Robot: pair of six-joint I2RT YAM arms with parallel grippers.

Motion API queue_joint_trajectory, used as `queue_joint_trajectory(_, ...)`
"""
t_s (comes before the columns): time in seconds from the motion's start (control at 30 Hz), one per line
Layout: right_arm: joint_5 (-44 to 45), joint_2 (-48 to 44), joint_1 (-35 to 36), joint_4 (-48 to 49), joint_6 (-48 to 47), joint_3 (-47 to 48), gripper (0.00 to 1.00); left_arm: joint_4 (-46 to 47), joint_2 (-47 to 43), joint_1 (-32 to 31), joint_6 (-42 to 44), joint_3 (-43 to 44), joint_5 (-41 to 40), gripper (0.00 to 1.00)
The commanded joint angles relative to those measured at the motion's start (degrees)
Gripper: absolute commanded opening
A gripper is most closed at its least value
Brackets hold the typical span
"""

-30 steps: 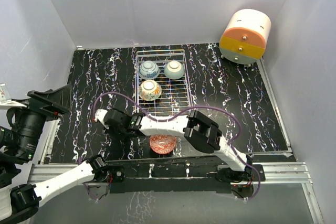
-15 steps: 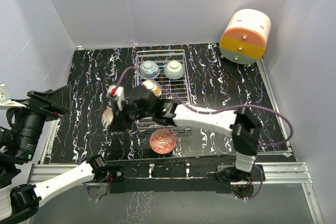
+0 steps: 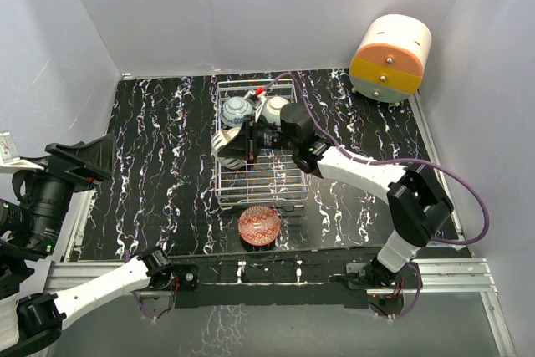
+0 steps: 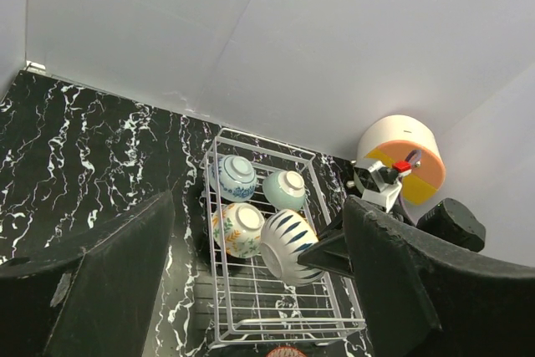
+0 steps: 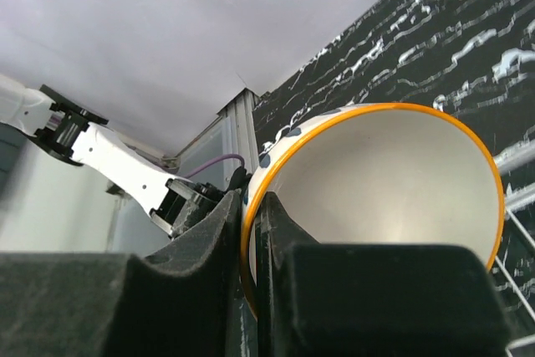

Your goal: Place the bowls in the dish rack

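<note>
My right gripper should put the blue-striped bowl down in the near end of the dish rack (image 3: 243, 175), facing the red patterned bowl.
The wire dish rack (image 3: 284, 175) stands at the table's middle; it also shows in the left wrist view (image 4: 251, 311). At its far end sit a blue-white bowl (image 3: 237, 109) and a mint bowl (image 3: 277, 110). A leafy bowl (image 4: 237, 229) sits in front of them in the rack. My right gripper (image 3: 249, 145) is shut on the rim of a cream-inside, blue-striped bowl (image 5: 393, 181), tipped on its side over the rack beside the leafy bowl (image 4: 288, 246). A red patterned bowl (image 3: 259, 226) lies on the table before the rack. My left gripper (image 4: 259, 206) is open and empty, high at the left edge.
A cream-and-orange drawer unit (image 3: 390, 58) stands at the back right corner. My left gripper is at the table's left edge. White walls close in the back and sides.
My right arm has swung from the table's near left, lifting the striped bowl, across to above the rack. The left arm has not moved.
</note>
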Motion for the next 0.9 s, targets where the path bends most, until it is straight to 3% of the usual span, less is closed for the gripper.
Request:
queue_joint_trajectory(0.0,-5.79,0.22,-4.29,19.17,12.46,-5.24,0.08,0.26,2.01,-0.09,0.41,1.19,0.18,0.80)
queue_joint_trajectory(0.17,-9.46,4.59,-7.51,32.53,22.02,-10.61,0.08,0.09,2.38,-0.09,0.42,1.23,-0.08,0.80)
queue_joint_trajectory(0.3,-11.12,8.03,-7.55,35.21,25.20,-10.84,0.08,0.16,2.53,-0.09,0.28,0.95,-0.26,0.80)
queue_joint_trajectory(0.87,-6.73,8.04,-7.47,21.43,23.76,-14.30,0.08,1.05,2.57,-0.12,0.59,-0.11,-0.52,0.80)
